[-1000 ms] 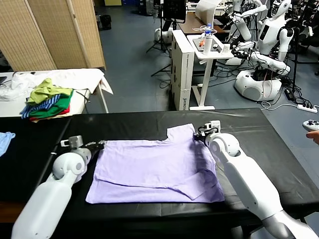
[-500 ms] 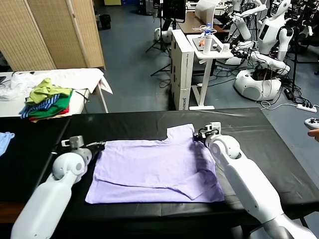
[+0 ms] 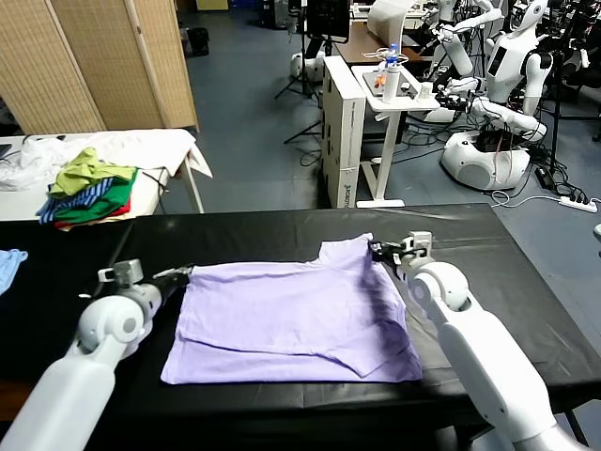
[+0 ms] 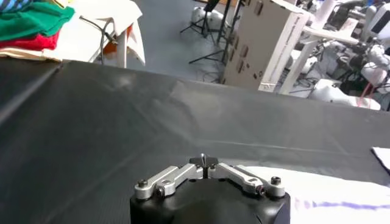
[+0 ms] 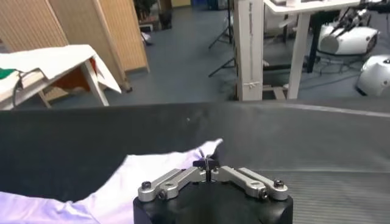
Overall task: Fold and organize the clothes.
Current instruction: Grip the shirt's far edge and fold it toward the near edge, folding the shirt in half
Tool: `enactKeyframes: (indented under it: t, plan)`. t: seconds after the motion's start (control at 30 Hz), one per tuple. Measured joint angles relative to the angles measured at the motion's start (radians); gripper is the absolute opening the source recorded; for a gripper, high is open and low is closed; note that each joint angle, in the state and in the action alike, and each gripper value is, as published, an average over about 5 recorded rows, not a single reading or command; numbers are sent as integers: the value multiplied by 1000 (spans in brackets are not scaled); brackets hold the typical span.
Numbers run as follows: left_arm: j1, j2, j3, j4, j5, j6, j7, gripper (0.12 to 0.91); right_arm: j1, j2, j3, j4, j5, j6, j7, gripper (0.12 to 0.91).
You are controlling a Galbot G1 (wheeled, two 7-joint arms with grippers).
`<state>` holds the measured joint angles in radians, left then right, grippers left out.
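Note:
Next, my left gripper lets go of the far corner of the lavender T-shirt at the side end of the T-shirt's near crease point(image 3: 177, 345).
The lavender T-shirt point(image 3: 291, 315) lies partly folded on the black table point(image 3: 526, 272), its near side turned in, and shows pale in the left wrist view point(image 4: 341, 192). My left gripper point(image 3: 185, 273) is at its far left corner, shut, with the tips point(image 4: 204, 161) at the fabric's edge. At the far right corner, at the end of the sleeve, my right gripper point(image 3: 377, 251) is shut on the shirt's edge. In the right wrist view a point of the shirt point(image 5: 152, 173) sticks out just past the closed right gripper point(image 5: 207, 164).
A pile of green, striped and red garments point(image 3: 89, 193) sits on a white table at the back left. A light blue cloth point(image 3: 9, 263) lies at the black table's left end. A white cart point(image 3: 376, 122) and other robots point(image 3: 488, 141) stand behind.
My left gripper has closed at the shirt's corner and its arm has drawn slightly left. My right gripper has shifted right, taking the shirt's far edge with it.

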<state>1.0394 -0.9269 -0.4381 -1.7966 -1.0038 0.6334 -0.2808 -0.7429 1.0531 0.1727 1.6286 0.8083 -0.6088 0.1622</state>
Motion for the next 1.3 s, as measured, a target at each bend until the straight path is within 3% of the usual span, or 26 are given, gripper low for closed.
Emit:
enactKeyframes:
  t: [0.4,0.8,1.3]
  plan:
    - [141,25,-81,-180,8,7,2,147,-167,-92,90,234,9,-67,17,140]
    - [223,8,-122,-239,86,25,5,147,-383,-156,199,398,1,-107,20,140]
    - [378,-49,-198,-336,161,57,3,147,-501,-215,215,486,7,-128,21,140]
